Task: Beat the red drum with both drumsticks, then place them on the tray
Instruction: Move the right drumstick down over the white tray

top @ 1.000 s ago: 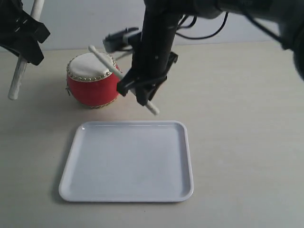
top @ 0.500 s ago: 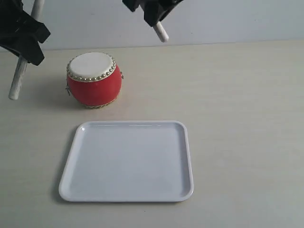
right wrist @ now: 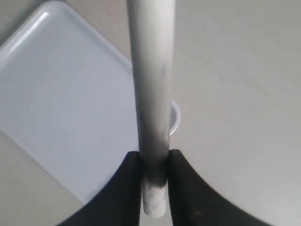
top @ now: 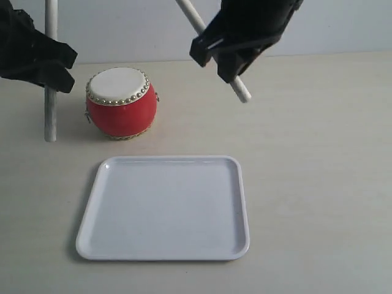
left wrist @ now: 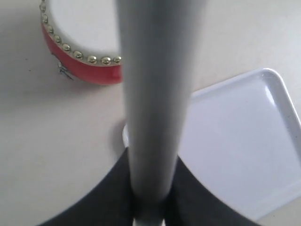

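The robot's right gripper will release its drumstick inside the white tray (top: pixel 166 180) (right wrist: pixel 93 81), along the side closest to the red drum.
The red drum (top: pixel 120 102) with its cream skin and gold studs stands on the table behind the white tray (top: pixel 165 251); it also shows in the left wrist view as the drum (left wrist: pixel 84 70). My left gripper (top: pixel 48 61) is raised left of the drum, shut on a pale drumstick (top: pixel 50 110) that hangs almost upright. My right gripper (top: pixel 236 52) is raised right of the drum, shut on the other drumstick (top: pixel 240 92), which slants down to the right. Close up, each stick (left wrist: pixel 155 94) (right wrist: pixel 151 84) sits clamped between dark fingers; the tray (right wrist: pixel 56 94) lies below.
The pale tabletop (top: pixel 318 171) runs bare to the right of the tray and in front of it. A light wall (top: pixel 343 24) closes off the back edge.
My right gripper rose from the drumhead and moved to the drum's right. My left gripper's stick swung from tilted to nearly upright.
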Controlling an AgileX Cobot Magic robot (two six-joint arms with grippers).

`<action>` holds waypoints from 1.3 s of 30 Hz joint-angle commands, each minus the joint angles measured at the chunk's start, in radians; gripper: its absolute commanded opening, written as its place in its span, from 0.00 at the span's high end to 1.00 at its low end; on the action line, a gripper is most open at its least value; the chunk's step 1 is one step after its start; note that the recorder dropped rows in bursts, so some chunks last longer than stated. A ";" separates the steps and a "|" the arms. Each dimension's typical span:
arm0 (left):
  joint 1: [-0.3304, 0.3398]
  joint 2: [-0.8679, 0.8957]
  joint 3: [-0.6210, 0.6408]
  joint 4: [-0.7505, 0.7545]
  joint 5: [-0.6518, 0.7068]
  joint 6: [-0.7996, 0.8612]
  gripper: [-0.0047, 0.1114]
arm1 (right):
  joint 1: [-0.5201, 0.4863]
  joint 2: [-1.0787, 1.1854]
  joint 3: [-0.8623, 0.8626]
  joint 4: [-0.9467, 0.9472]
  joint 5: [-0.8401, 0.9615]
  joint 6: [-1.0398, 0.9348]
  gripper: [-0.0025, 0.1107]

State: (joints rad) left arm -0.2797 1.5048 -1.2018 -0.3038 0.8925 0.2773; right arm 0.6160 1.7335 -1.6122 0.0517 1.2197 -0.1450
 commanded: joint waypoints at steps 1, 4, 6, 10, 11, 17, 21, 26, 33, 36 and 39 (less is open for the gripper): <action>0.000 -0.053 0.123 -0.049 -0.098 0.005 0.96 | 0.000 -0.013 0.145 0.016 -0.095 0.024 0.98; 0.000 -0.051 0.170 -0.087 -0.118 0.018 0.96 | 0.000 -0.013 0.227 0.076 -0.146 0.039 0.98; -0.041 -0.051 0.194 -0.097 -0.128 0.035 0.96 | 0.000 -0.013 0.278 0.137 -0.147 0.019 0.98; -0.107 -0.055 0.201 -0.082 -0.178 0.056 0.96 | 0.000 -0.007 0.339 0.148 -0.107 -0.152 0.98; -0.109 -0.059 0.201 -0.074 -0.185 0.056 0.96 | 0.000 0.000 0.339 0.133 -0.086 -0.173 0.98; -0.109 -0.092 0.201 0.017 -0.190 0.025 0.96 | 0.000 0.071 0.339 0.025 -0.036 -0.381 0.98; -0.109 -0.109 0.201 0.048 -0.194 0.023 0.96 | 0.039 0.147 0.337 -0.040 -0.043 -0.514 0.98; -0.091 -0.112 0.201 0.069 -0.194 0.017 0.96 | 0.139 0.247 0.241 -0.151 -0.037 -0.538 0.98; -0.002 -0.113 0.201 0.146 -0.146 -0.001 0.96 | 0.210 0.354 0.060 -0.263 0.001 -0.538 0.98; 0.045 -0.115 0.201 0.146 -0.141 0.001 0.96 | 0.210 0.388 0.020 -0.278 0.001 -0.532 0.98; 0.061 -0.115 0.201 0.146 -0.143 0.005 0.96 | 0.213 0.413 -0.007 -0.272 0.001 -0.532 0.98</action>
State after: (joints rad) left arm -0.2305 1.3984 -1.0057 -0.1614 0.7476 0.2869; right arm 0.8241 2.1276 -1.5898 -0.2176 1.2132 -0.6714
